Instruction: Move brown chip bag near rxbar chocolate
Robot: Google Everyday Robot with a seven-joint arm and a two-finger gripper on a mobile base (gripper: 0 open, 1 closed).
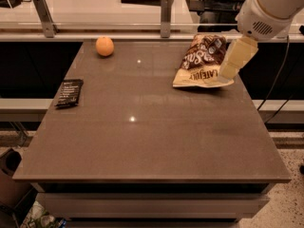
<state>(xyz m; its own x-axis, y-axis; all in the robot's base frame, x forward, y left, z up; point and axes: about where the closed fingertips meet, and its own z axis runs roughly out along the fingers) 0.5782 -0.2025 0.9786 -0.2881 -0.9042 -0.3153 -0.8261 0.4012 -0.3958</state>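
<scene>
Next, I move to the dark brown far end point(208, 51) of the brown chip bag and close there.
The brown chip bag point(202, 63) lies flat at the table's back right, dark brown at the far end and cream-yellow with dark print at the near end. The rxbar chocolate point(69, 92), a small flat black wrapper, lies near the left edge of the table, far from the bag. My gripper point(231, 64) hangs from the white arm at the upper right, pointing down over the bag's right edge, just above or touching it.
An orange round fruit point(104, 46) sits at the back left of the brown table point(142, 141). A counter with metal posts point(165, 16) runs behind the table. A cable hangs at the right side.
</scene>
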